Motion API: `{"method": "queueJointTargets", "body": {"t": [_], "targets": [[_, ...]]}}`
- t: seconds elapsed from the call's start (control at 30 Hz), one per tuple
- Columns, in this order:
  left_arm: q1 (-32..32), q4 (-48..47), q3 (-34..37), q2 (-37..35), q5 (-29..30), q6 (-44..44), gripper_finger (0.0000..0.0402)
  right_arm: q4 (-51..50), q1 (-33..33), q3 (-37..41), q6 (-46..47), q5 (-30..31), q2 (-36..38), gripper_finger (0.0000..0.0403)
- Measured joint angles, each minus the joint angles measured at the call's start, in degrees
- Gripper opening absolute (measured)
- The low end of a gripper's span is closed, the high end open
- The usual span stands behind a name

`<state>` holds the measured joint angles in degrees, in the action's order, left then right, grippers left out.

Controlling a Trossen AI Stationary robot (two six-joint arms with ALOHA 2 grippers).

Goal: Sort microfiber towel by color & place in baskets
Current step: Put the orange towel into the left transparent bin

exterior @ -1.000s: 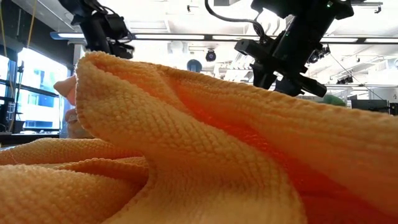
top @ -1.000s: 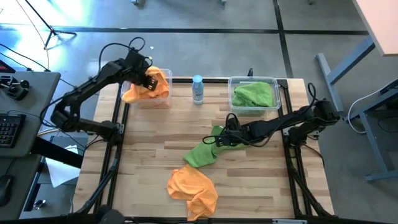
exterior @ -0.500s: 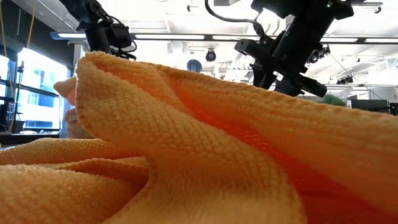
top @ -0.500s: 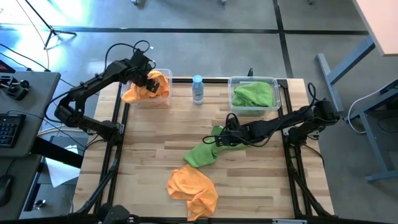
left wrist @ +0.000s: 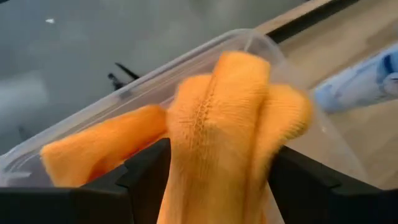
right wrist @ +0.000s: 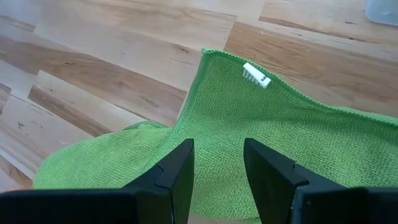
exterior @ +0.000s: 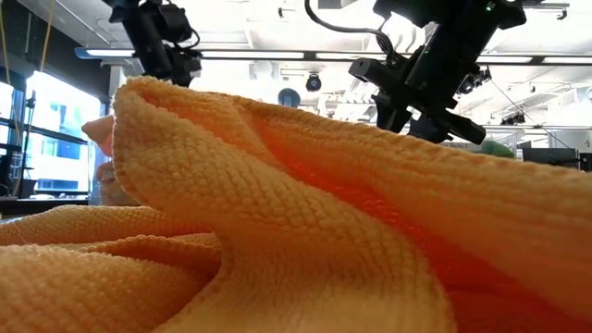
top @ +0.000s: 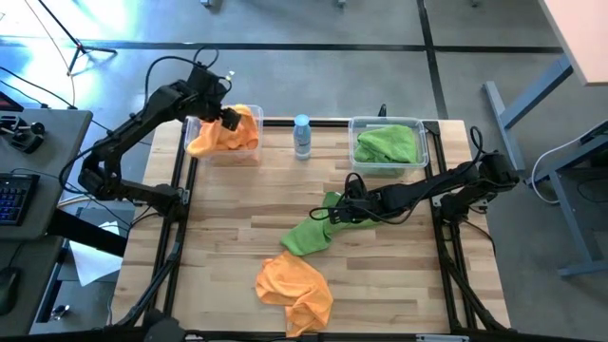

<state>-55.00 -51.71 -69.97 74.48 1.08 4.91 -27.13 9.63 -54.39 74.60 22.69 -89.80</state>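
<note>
The orange towel's end pokes out over the side of its basket, so my left gripper needs to grab the towel's standing fold (left wrist: 217, 121) and push it down inside.
Orange towels (top: 228, 136) fill the left see-through basket (top: 255, 155) at the table's far left. My left gripper (top: 227, 116) hovers over them, open, and a hump of orange towel (left wrist: 224, 118) stands between its fingers. Green towels (top: 388, 142) lie in the right basket (top: 423, 128). One green towel (top: 309, 231) lies flat on the table's middle; my right gripper (top: 335, 212) is low over its far right end, open, fingers (right wrist: 180, 165) astride the cloth near its white tag (right wrist: 255, 75). Another orange towel (top: 296, 285) lies crumpled near the near edge. My left gripper stands open around the orange hump from above; whether the fingers (left wrist: 146, 177) touch it I cannot tell. My right gripper comes down slanting from the table's right onto the green towel's end (right wrist: 217, 124); whether its fingertips touch the cloth I cannot tell.
A small translucent bottle with a blue cap (top: 302, 135) stands upright between the two baskets. The low view is mostly blocked by the near orange towel (exterior: 277, 231). Bare wood lies to the left of the green towel and in front of the left basket.
My left gripper has risen a little and stayed over the orange pile in the left basket. The towels in that basket stay where they were. The right arm and the green towel have kept still.
</note>
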Motion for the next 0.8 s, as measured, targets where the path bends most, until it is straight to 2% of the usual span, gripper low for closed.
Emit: {"method": "queueJointTargets", "body": {"t": [0.13,0.3,0.5,0.8], "targets": [[0.04,-1.21,0.0,-0.45,3.9,2.69,0.024,0.01,0.0,0.0,-0.01,-0.02,0.0,0.0135],[0.05,-1.72,0.0,-2.85,1.22,2.53,0.024,-0.01,0.0,0.0,-0.03,-0.04,0.0,0.0135],[-0.22,-10.08,0.11,-2.35,1.11,6.07,0.0231,-0.01,0.0,0.0,-0.03,-0.04,0.0,0.0135],[-0.13,-7.53,7.41,1.7,-0.68,10.46,0.0145,-0.01,0.0,0.0,-0.27,1.12,0.0,0.0135]]}}
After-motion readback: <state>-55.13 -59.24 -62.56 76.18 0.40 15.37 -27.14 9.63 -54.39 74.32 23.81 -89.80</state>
